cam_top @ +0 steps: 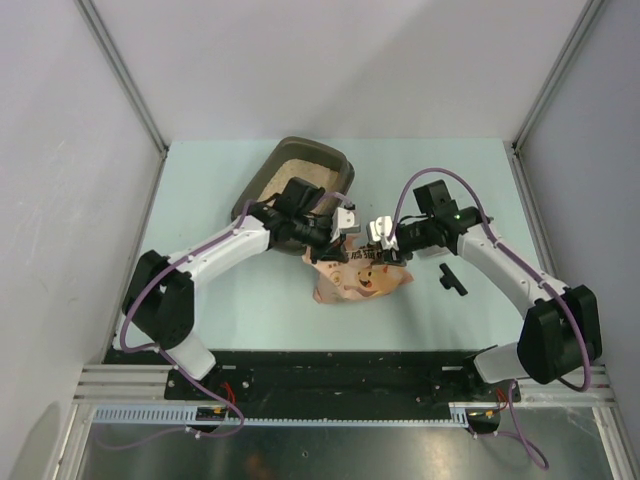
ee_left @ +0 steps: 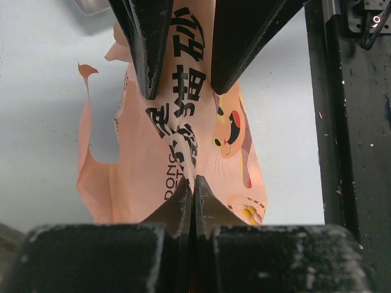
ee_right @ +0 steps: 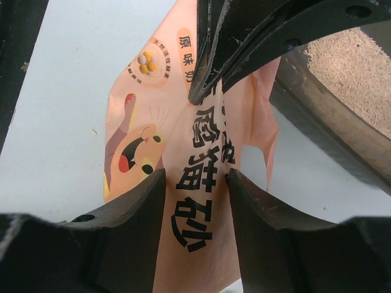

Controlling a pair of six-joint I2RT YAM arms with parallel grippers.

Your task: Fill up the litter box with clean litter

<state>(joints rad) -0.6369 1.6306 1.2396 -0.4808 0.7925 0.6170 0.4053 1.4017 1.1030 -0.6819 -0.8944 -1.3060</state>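
I need to close my right gripper on the top's far end [cam_top: 310,258] and stretch it straight, because the bag's printed top twists into a slack heap at my left gripper.
The salmon-pink cat bag [cam_top: 360,280] hangs slack between both grippers, its lower end on the table. My left gripper [ee_left: 193,180] is shut on a fold of the bag [ee_left: 140,183]. My right gripper [ee_right: 195,177] faces it; its jaws stand apart, and the printed top of the bag [ee_right: 131,122] spans the gap crumpled, bunched up at my left gripper. Behind the left arm, the dark litter box [cam_top: 340,160] is partly hidden. Pale beige clean litter [ee_right: 354,67] lies inside the litter box [ee_right: 317,134]. The clean litter [cam_top: 300,172] also shows from above.
A small dark tool [cam_top: 452,278] lies on the table to the right of the bag. The black base rail [ee_left: 354,152] runs along the near edge. Grey walls close in the table at left, right and back.
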